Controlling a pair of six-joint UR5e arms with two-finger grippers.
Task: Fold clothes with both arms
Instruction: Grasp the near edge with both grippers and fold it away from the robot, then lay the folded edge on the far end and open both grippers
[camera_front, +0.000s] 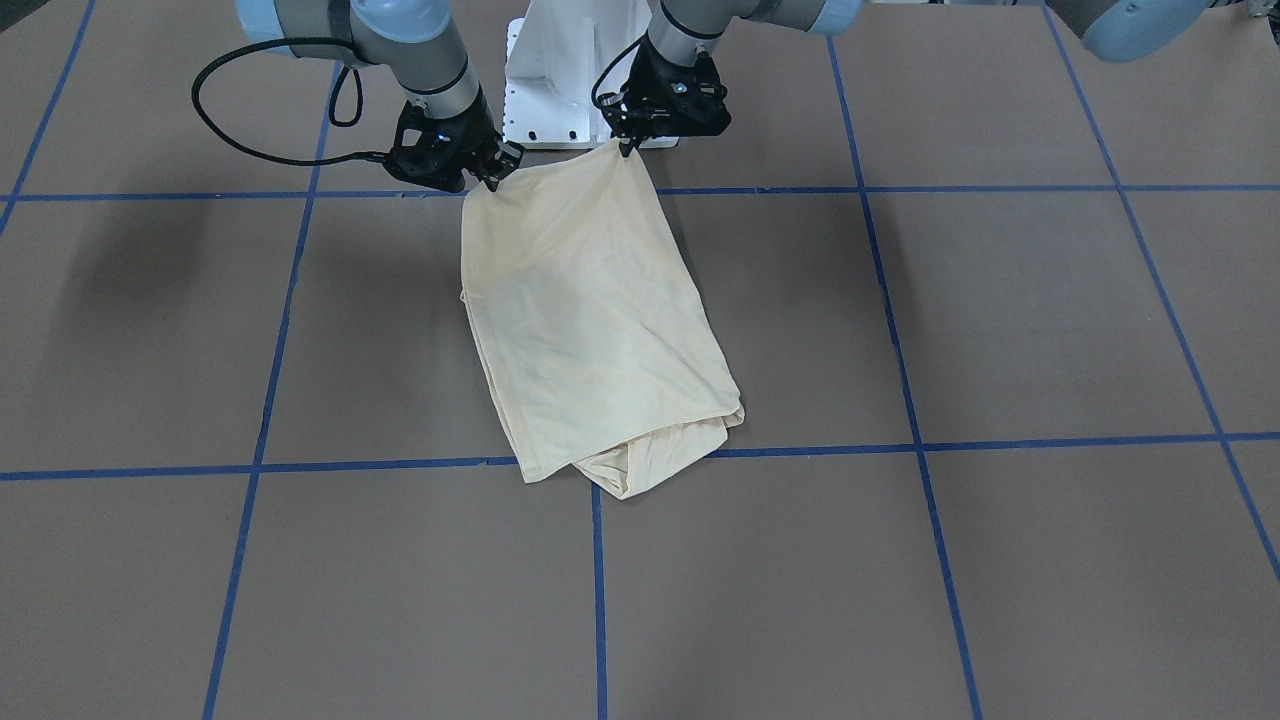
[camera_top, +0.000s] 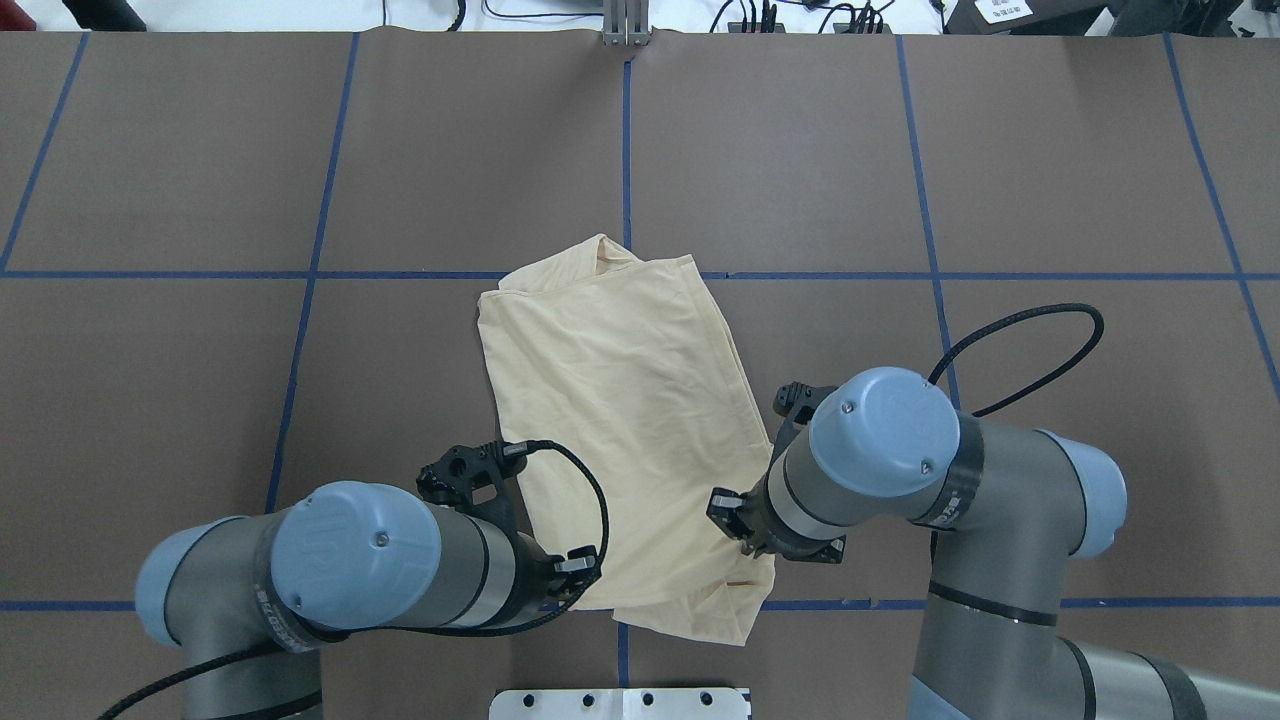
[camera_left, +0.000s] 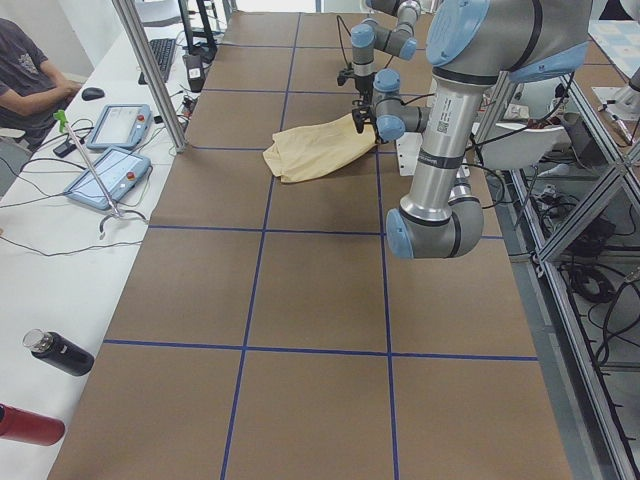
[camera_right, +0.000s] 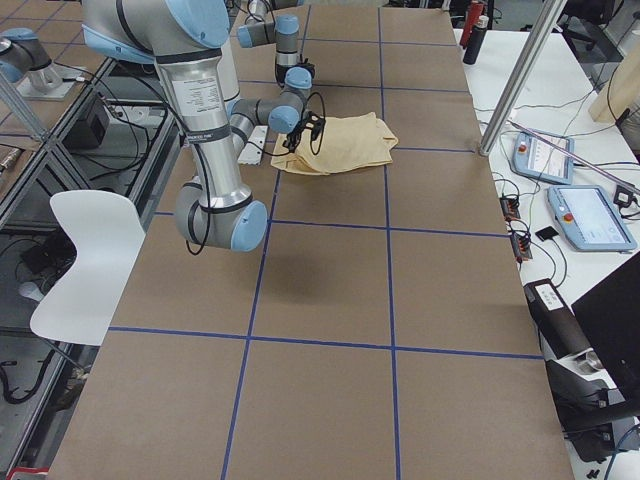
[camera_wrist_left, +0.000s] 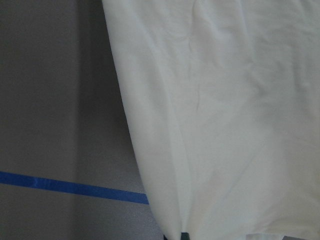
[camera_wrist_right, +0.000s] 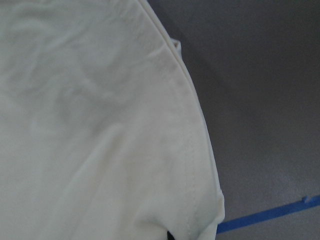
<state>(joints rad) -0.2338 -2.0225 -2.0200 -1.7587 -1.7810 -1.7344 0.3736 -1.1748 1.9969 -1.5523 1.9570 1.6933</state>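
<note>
The robot's left gripper needs to release its corner of the shirt, now raised off the table, at the shirt's far corner (camera_front: 732, 452) next to the blue tape line.
The pale cream-yellow shirt (camera_front: 590, 320) (camera_top: 620, 400) lies folded into a long rectangle on the brown table, plain side up, with bunched fabric at its far end. Its edge nearest the robot is raised off the table, held at both corners. My left gripper (camera_front: 626, 150) (camera_top: 585, 580) is shut on one corner and my right gripper (camera_front: 494, 182) (camera_top: 748, 548) is shut on the other. Both wrist views show part of the shirt (camera_wrist_left: 225, 125) (camera_wrist_right: 90, 125) beside bare table and a blue tape line, with a dark fingertip showing at the bottom edge.
The white pedestal base (camera_front: 545, 90) (camera_top: 620, 703) stands just behind the grippers. Blue tape lines (camera_front: 600, 580) grid the table. Beside the table are a seated person (camera_left: 30, 75), tablets (camera_left: 105, 175), bottles (camera_left: 60, 352) and a white chair (camera_right: 85, 260).
</note>
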